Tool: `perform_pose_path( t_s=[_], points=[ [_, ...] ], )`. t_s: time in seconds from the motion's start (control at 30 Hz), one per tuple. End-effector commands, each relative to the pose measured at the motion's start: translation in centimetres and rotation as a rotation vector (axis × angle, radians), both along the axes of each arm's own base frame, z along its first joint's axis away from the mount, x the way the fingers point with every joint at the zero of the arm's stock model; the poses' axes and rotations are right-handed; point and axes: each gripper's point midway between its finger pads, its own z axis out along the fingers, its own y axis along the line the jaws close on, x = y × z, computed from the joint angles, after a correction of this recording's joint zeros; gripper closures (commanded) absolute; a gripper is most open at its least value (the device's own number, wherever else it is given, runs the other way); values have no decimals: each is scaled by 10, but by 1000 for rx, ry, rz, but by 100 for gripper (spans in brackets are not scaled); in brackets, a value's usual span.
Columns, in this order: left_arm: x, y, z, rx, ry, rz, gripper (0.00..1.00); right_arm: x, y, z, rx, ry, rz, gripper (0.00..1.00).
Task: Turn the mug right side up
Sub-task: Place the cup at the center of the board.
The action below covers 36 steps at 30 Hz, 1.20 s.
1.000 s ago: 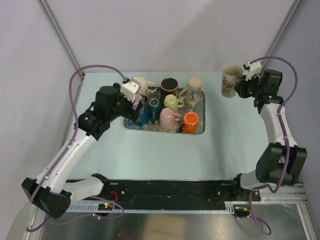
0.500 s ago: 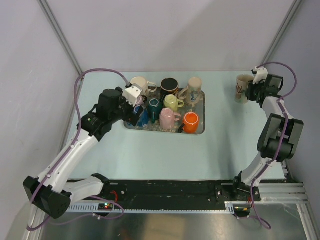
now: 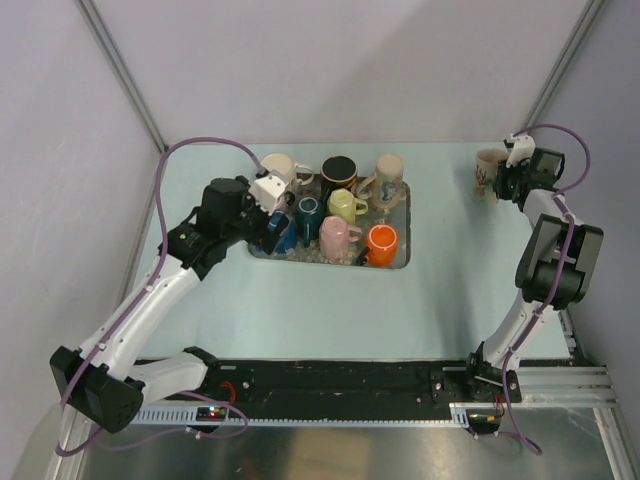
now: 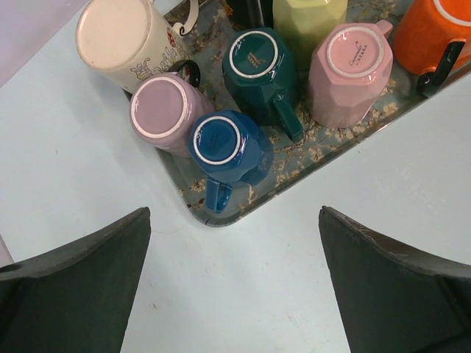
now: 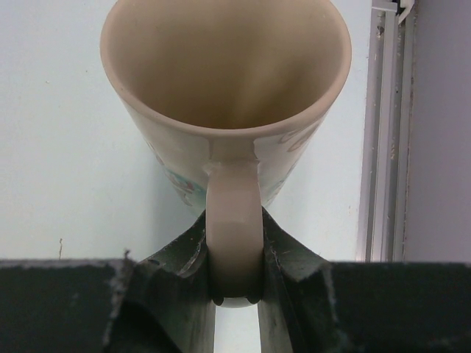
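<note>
Next, I let go of the beige mug with my right gripper on the bare table at the far corner [image 3: 485, 200] [image 5: 231, 194] near the metal bar.
A beige mug [image 5: 221, 95] with a painted side stands mouth up at the table's far right corner [image 3: 487, 174]. My right gripper [image 5: 235, 243] is shut on its handle, both jaws pressed against the loop; the same gripper [image 3: 505, 180] shows from above, beside the mug. My left gripper [image 4: 235, 294] hangs open above the bare table just in front of the tray's near left corner, nothing between its fingers. Below it a blue mug [image 4: 224, 143] sits bottom up in the tray [image 4: 346, 140].
The flowered tray [image 3: 400, 262] holds several mugs: pink [image 3: 334, 236], orange [image 3: 381, 243], teal [image 3: 307, 213], yellow-green [image 3: 346, 205], black [image 3: 339, 172], cream [image 3: 279, 168]. A metal rail [image 5: 383, 132] runs along the table's right edge, close to the beige mug.
The right arm has carried the beige mug rightward and down to the far right corner, where it now stands upright. The left arm has shifted only slightly beside the tray.
</note>
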Motion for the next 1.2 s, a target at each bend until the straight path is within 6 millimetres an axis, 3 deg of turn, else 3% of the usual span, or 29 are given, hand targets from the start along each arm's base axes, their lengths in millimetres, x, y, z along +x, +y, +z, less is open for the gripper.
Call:
perform_pose_path(
  t_s=[0.0, 0.23, 0.53, 1.17],
  points=[
    [3, 0, 7, 8, -21, -16, 0, 27, -8, 56, -51, -177, 52, 100],
    [2, -1, 6, 8, -19, -25, 0, 13, -12, 42, -24, -114, 57, 100],
    [-3, -2, 4, 0, -14, -37, 0, -6, -5, 30, -11, -55, 78, 79],
    [-14, -7, 0, -26, -3, -87, 0, -44, -1, 10, 15, 33, 68, 60]
  ],
)
